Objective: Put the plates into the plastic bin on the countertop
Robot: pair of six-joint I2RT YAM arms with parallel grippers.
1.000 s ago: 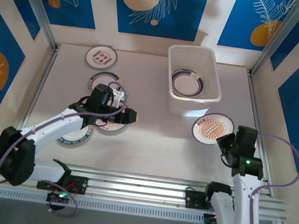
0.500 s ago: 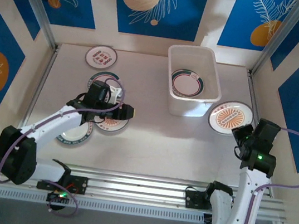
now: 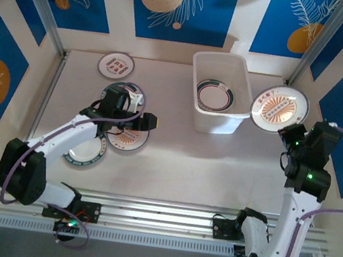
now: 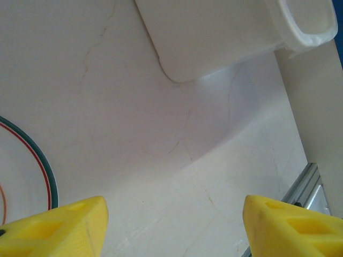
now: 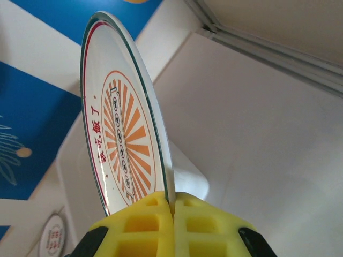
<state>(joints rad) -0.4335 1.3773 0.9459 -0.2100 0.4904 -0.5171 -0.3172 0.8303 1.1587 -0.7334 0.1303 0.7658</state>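
Observation:
The robot's right gripper needs to let go of the orange sunburst plate on top of the green-rimmed plate inside the plastic bin (image 3: pixel 211 94).
My right gripper (image 3: pixel 289 133) (image 5: pixel 172 213) is shut on the rim of an orange sunburst plate (image 3: pixel 279 109) (image 5: pixel 122 134), held tilted in the air just right of the plastic bin (image 3: pixel 248 98) (image 5: pixel 188 174). One green-rimmed plate (image 3: pixel 214 96) lies inside the bin. My left gripper (image 3: pixel 151 123) (image 4: pixel 174 230) hangs open over the countertop (image 3: pixel 180 156), its yellow fingers (image 4: pixel 64 227) wide apart with nothing between them. Beside it lie an orange-centred plate (image 3: pixel 126 138), a green-rimmed plate (image 3: pixel 84 151) (image 4: pixel 47 176) and another plate (image 3: pixel 124 90) partly under the arm. The bin's wall (image 4: pixel 214 37) shows ahead in the left wrist view.
A red-patterned plate (image 3: pixel 116 65) (image 5: pixel 52 236) lies at the back left. Cream walls and aluminium rails (image 3: pixel 41 102) border the countertop on both sides. A rail (image 3: pixel 164 218) with the arm bases runs along the near edge.
My right arm has lifted the orange plate off the countertop and carried it up and back, to beside the bin's right rim. The left gripper drifted slightly back.

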